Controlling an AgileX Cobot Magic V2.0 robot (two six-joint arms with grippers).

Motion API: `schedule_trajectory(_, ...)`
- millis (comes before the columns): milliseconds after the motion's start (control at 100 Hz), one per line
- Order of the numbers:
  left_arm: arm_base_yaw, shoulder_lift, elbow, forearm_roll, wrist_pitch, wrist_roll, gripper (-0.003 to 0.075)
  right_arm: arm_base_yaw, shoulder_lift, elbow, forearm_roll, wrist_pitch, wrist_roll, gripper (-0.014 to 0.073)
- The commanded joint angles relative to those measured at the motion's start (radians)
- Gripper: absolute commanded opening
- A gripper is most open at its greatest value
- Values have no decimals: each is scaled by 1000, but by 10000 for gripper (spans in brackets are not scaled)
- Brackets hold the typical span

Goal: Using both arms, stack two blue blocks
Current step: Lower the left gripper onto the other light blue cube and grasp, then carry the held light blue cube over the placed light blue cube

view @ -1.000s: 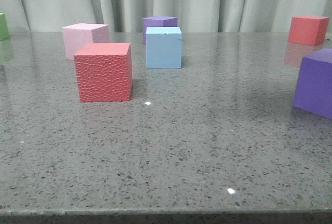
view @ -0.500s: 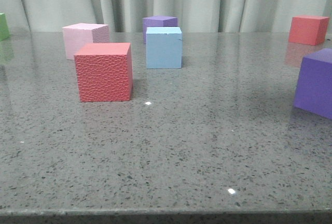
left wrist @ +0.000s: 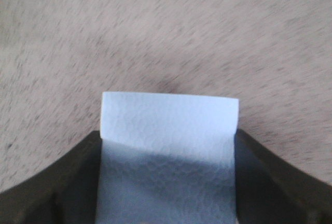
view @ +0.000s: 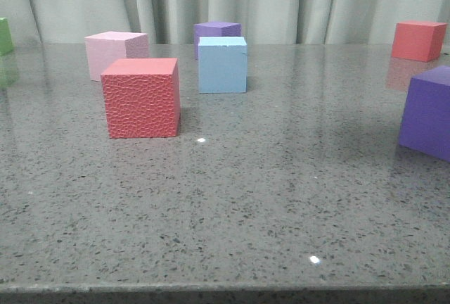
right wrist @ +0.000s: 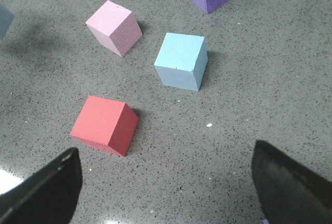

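The robot's left gripper needs to release its blue block on top of the other blue block (view: 222,41), next to the purple cube.
One blue block (view: 222,65) stands on the grey table, back of centre in the front view; the right wrist view shows it too (right wrist: 181,60). A second blue block (left wrist: 168,125) fills the left wrist view, and my left gripper (left wrist: 168,143) is shut on it, a dark finger (left wrist: 72,177) pressed against each side, above bare tabletop. My right gripper (right wrist: 166,182) hangs open over the table, short of the standing blue block, with nothing between its fingers (right wrist: 49,187). Neither gripper appears in the front view.
A red cube (view: 140,98) and a pink cube (view: 112,52) stand left of the blue block, with a purple cube (view: 216,31) right behind it. Another purple cube (view: 427,110) and a red cube (view: 418,40) sit at the right, a green one (view: 4,35) at the left edge.
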State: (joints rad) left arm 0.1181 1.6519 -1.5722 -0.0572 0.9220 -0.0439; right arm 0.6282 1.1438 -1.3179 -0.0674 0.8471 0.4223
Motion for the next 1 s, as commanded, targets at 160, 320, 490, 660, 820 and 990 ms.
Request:
schedule_trajectory(160,-179,-39,-150,-58,-22,-78,323,-3,-26,-21,-6,-53,-10,654)
schedule_trajectory(320,-297,-21,-191,-67,-36,-195,323,-3,-26,-21,-6,-51,-10,654)
schedule_trajectory(490,-417,20,-198,-123,-132,-258,323,-3,-26,-21,-6,-50,-10,654)
schedule_trajectory(660,-510,78,-198,-133,-167,-303,323,-3,-26,-21,-6,-44,-10,654)
schedule_trajectory(820,-558,130,-229,-141,-169,-329,323,-3,-26,-21,-6,-38,-10,654)
schedule_trajectory(990,-593,167,-291,-152,-168,-347,323,-3,-26,-21,-6,-31,-10,654)
